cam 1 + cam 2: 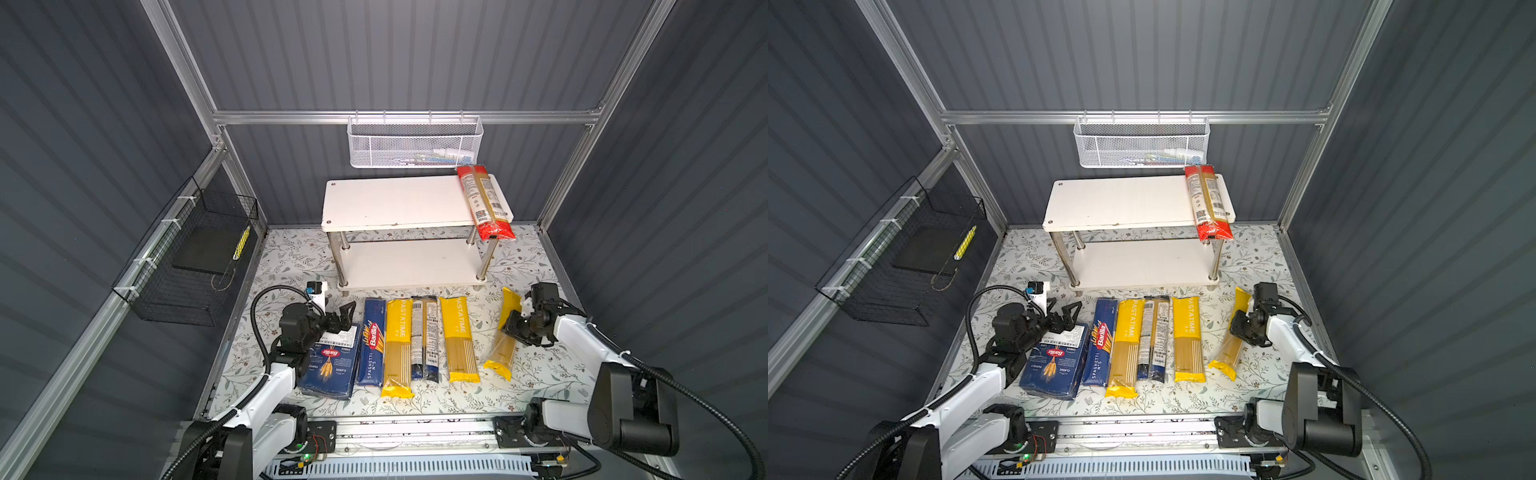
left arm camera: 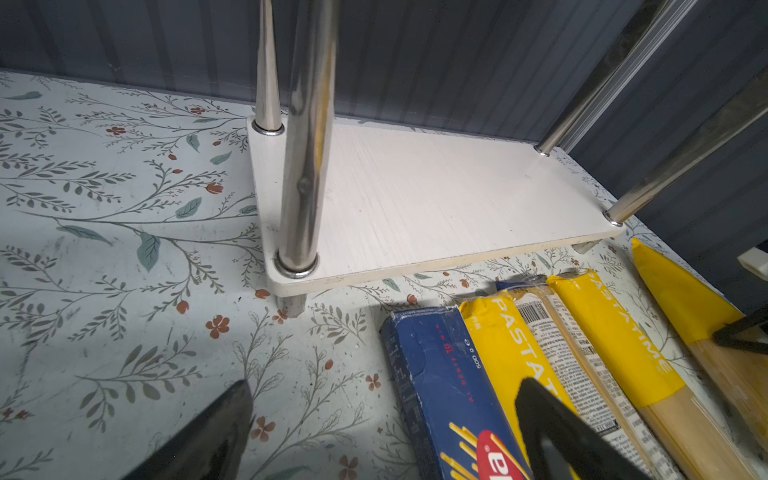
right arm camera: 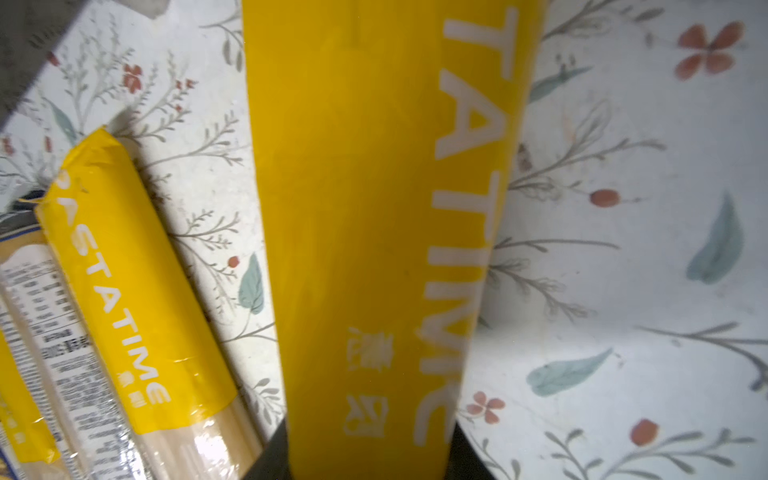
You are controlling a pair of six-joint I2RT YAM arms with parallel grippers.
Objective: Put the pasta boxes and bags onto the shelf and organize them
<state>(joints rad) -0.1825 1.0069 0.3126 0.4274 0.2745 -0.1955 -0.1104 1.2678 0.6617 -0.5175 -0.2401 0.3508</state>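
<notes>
The yellow bag in my right gripper slants and tips onto its edge, so I should lay it down flat and grip across its yellow part [image 1: 509,303] before I lift it.
The shelf [image 1: 395,203] [image 1: 1121,203] stands at the back, its lower board [image 2: 436,199] bare. A red-ended bag [image 1: 484,203] lies across the top board's right end and overhangs the front. On the floor in a row lie the wide Barilla box [image 1: 332,370], the narrow Spaghetti box [image 1: 374,345], a yellow bag [image 1: 398,345], the navy-ended bag [image 1: 424,336] and a second yellow bag [image 1: 459,336]. My right gripper [image 1: 513,326] [image 3: 370,453] is shut on a third yellow bag [image 1: 503,349] [image 3: 374,208], which lies slanted. My left gripper [image 1: 345,316] [image 2: 382,440] hangs open over the wide box's far end.
A white mesh basket [image 1: 415,143] hangs on the back rail above the shelf. A black wire basket [image 1: 195,257] is fixed to the left wall. Aluminium posts frame the floral floor, and the arms' base rail [image 1: 415,432] runs along the front.
</notes>
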